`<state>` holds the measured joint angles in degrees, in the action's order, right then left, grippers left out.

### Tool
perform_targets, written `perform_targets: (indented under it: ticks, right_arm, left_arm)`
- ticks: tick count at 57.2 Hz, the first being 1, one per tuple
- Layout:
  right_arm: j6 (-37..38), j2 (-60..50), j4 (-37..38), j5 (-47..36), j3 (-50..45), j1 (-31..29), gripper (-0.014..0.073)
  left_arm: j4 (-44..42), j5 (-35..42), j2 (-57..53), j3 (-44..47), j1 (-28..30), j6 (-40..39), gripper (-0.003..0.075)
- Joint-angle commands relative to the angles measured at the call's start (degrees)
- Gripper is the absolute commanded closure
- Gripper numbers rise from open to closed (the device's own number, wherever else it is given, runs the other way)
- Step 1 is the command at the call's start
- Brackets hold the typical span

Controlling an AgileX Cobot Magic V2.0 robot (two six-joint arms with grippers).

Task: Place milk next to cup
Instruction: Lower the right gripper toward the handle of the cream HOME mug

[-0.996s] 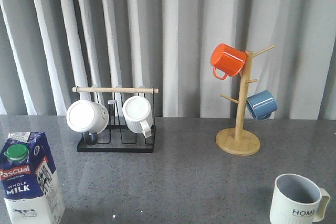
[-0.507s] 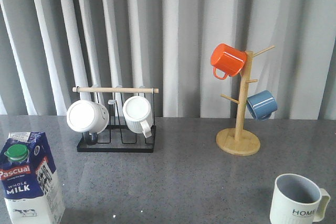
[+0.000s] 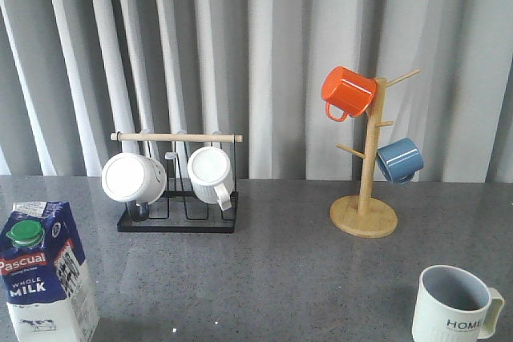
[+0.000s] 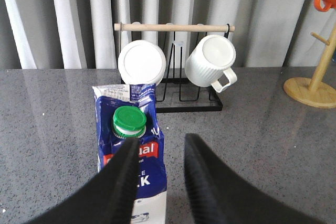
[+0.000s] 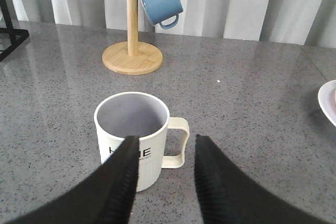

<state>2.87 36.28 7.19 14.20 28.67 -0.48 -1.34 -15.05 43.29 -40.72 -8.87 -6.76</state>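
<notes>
The robot's right gripper needs to close on the handle [image 3: 494, 315] [image 5: 184, 142] of the off-white cup that has the "HOME" lettering.
The milk [image 3: 44, 274], a blue and white carton with a green cap, stands upright at the table's near left; it also shows in the left wrist view [image 4: 131, 153]. The cup [image 3: 454, 304], off-white with a grey inside and "HOME" lettering, stands at the near right, and shows in the right wrist view [image 5: 135, 139] with its handle facing right. My left gripper [image 4: 161, 142] is open and empty, just short of the carton. My right gripper [image 5: 167, 141] is open and empty, just short of the cup. Neither gripper shows in the front view.
A black wire rack [image 3: 178, 218] with a wooden bar holds two plain white mugs at the back left. A wooden mug tree [image 3: 365, 214] with an orange mug [image 3: 347, 92] and a blue mug [image 3: 398, 159] stands at the back right. A white plate edge [image 5: 328, 100] lies right of the cup.
</notes>
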Motion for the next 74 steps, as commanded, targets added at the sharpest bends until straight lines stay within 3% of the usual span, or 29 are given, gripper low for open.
perform_targets:
  ticks: [1,7,13,24,36,42,48,62,68,74]
  right_arm:
    - [-0.56,0.67,1.9,-4.18,2.15,-0.35,0.0162]
    - [-0.56,1.83,3.51,-4.25,2.07,-0.35,0.0071]
    - [-0.56,3.32,3.61,-4.25,2.06,-0.35,0.0048]
    - [-0.56,6.42,4.0,-9.08,-0.83,-0.35,0.0048]
    - [-1.48,7.62,6.1,-28.27,-11.92,-0.35,0.0048]
    - [-5.66,8.31,5.1,-34.35,-14.69,-0.35,0.0048]
    - [-12.34,11.38,-1.4,-36.24,-15.47,-0.35,0.0048]
    - [-30.18,20.03,-27.69,-43.64,-15.47,-0.4,0.0048]
    - [-32.88,23.47,-32.3,-46.84,-15.47,-0.4,0.0048]
    - [-32.82,26.96,-32.07,-49.66,-15.42,-0.4,0.0049]
  left_arm:
    - [0.07,2.63,0.24,-1.96,-0.32,0.11,0.0277]
    - [0.07,2.28,0.59,-1.96,-0.32,0.11,0.0138]
    - [0.14,2.28,0.64,-1.96,-0.32,-0.03,0.0087]
    - [0.66,1.98,0.59,-1.96,-0.37,-0.15,0.0105]
    - [0.6,1.98,0.53,-1.96,-0.37,-0.15,0.0151]
    - [0.6,1.98,0.53,-1.96,-0.37,-0.15,0.0168]
    - [0.6,1.98,0.53,-1.96,-0.37,-0.15,0.0178]
    - [0.6,1.98,0.53,-1.96,-0.37,-0.15,0.018]
    - [0.6,1.98,0.53,-1.96,-0.37,-0.15,0.018]
    - [0.6,1.98,0.53,-1.96,-0.37,-0.15,0.018]
